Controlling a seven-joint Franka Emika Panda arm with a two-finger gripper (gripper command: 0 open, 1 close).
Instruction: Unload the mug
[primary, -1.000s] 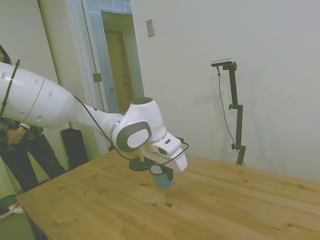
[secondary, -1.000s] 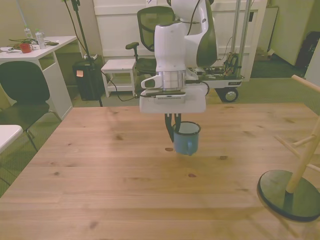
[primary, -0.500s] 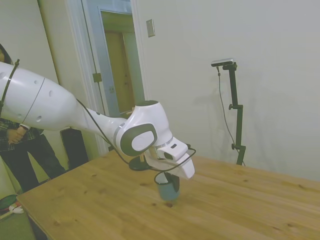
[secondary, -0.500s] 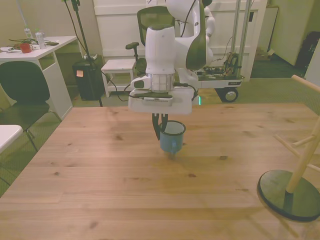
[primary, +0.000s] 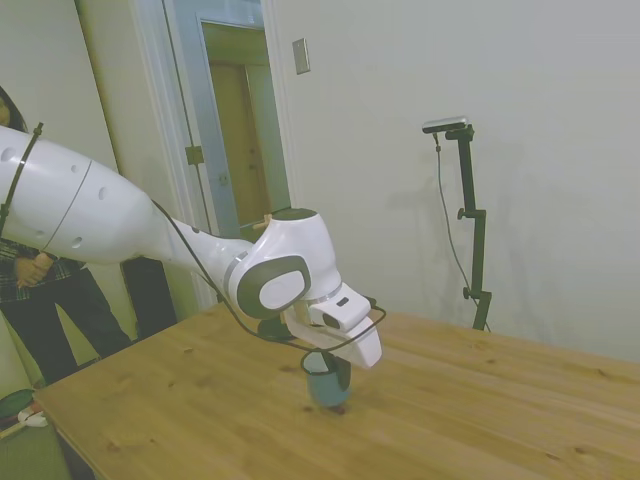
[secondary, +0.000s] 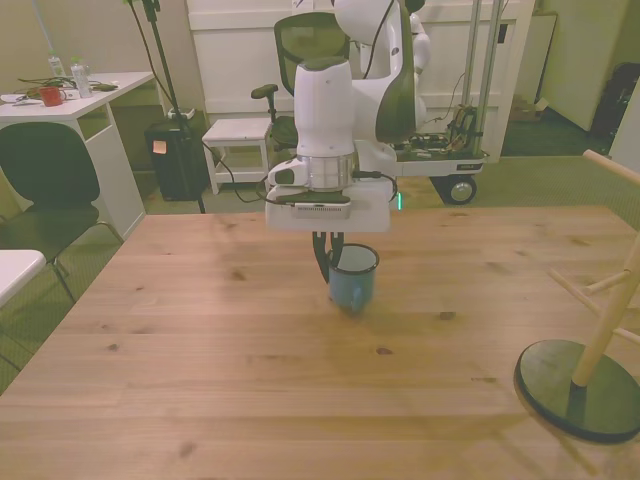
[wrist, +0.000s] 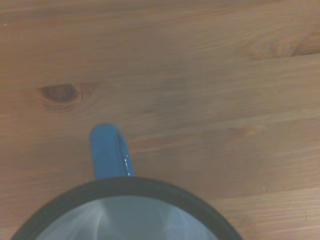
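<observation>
The robot's gripper needs to set the mug down upright on the bare wood (primary: 324, 412) by the small dark knot just beneath it.
The mug (secondary: 352, 283), light blue with a white inside and a dark rim, hangs upright over the middle of the wooden table (secondary: 200, 340), its base still a little above the tabletop. My gripper (secondary: 330, 266) comes down from above, shut on the mug's rim on the side toward the front view's left. The side view shows the mug (primary: 324, 380) under the white hand, with the gripper (primary: 337, 366) at its rim. In the wrist view I see the mug's rim (wrist: 125, 186) and its blue handle (wrist: 107, 150) over the wood.
A wooden peg stand with a dark round base (secondary: 577, 388) stands at the table's corner on the front view's right. Its base (primary: 268, 328) shows behind the arm in the side view. A person (primary: 35, 300) stands off the table's end by the doorway.
The arm carried the mug toward the front view's left and lowered it toward the tabletop. The gripper stays shut on the rim.
</observation>
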